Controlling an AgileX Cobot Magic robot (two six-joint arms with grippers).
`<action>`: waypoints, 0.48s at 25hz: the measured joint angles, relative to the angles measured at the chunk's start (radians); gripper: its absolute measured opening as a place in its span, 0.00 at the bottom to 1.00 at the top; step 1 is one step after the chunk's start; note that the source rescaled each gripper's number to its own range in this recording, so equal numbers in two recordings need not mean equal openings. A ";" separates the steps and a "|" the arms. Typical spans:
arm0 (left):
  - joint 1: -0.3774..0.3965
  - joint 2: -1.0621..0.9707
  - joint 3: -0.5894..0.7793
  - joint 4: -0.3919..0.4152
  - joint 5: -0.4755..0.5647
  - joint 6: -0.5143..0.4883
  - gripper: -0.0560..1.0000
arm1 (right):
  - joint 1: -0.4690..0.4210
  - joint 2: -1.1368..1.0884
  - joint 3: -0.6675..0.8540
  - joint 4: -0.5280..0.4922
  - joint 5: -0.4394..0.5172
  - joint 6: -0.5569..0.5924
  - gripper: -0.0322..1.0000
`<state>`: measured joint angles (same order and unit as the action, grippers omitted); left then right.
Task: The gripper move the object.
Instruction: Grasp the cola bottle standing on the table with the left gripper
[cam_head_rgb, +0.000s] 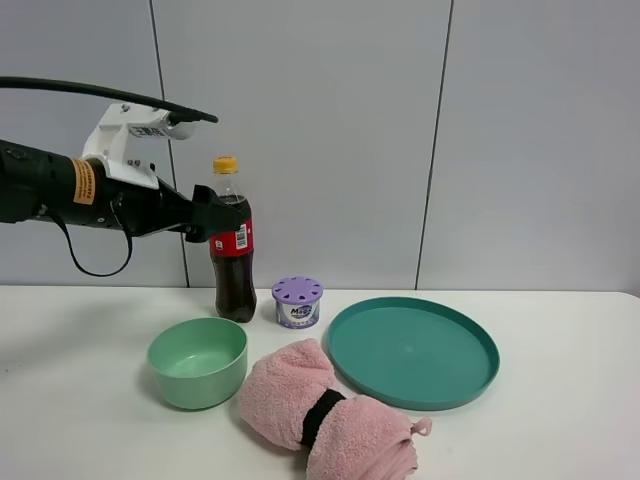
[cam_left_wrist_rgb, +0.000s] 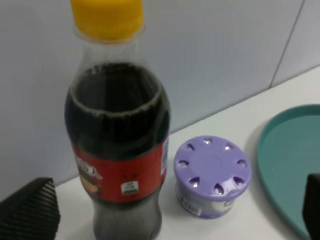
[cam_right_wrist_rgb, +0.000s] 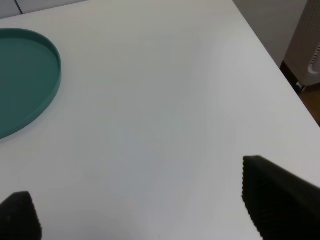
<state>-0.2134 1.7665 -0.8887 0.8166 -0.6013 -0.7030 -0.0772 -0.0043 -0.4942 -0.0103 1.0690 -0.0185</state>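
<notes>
The cola bottle has the red label (cam_head_rgb: 236, 240) (cam_left_wrist_rgb: 124, 181) on its middle, below its dark shoulder. My left gripper will close around it there.
The cola bottle (cam_head_rgb: 232, 262), with dark liquid, a red label and an orange-yellow cap, stands upright on the white table near the back wall. My left gripper (cam_head_rgb: 205, 218) reaches in from the left at the height of the bottle's shoulder, just beside it. In the left wrist view the bottle (cam_left_wrist_rgb: 117, 145) takes up only the left part of the picture between the wide-open jaws, nearer one ribbed fingertip (cam_left_wrist_rgb: 30, 210), with the tub beside it. The jaws do not touch it. My right gripper (cam_right_wrist_rgb: 147, 210) is open and empty above bare table. It does not show in the exterior view.
A small purple-lidded tub (cam_head_rgb: 297, 302) stands just right of the bottle. A green bowl (cam_head_rgb: 197, 362) sits in front. A rolled pink towel (cam_head_rgb: 320, 410) lies at the front. A teal plate (cam_head_rgb: 412, 350) lies to the right. The table's edge (cam_right_wrist_rgb: 280, 75) runs near the right gripper.
</notes>
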 joint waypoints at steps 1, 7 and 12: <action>0.011 0.012 0.000 0.009 -0.010 -0.007 1.00 | 0.000 0.000 0.000 0.000 0.000 0.000 1.00; 0.042 0.092 -0.018 0.032 -0.041 0.047 1.00 | 0.000 0.000 0.000 0.000 0.000 0.000 1.00; 0.043 0.164 -0.072 0.030 -0.047 0.054 1.00 | 0.000 0.000 0.000 0.000 0.000 0.000 1.00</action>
<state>-0.1702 1.9307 -0.9604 0.8464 -0.6488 -0.6491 -0.0772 -0.0043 -0.4942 -0.0103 1.0690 -0.0185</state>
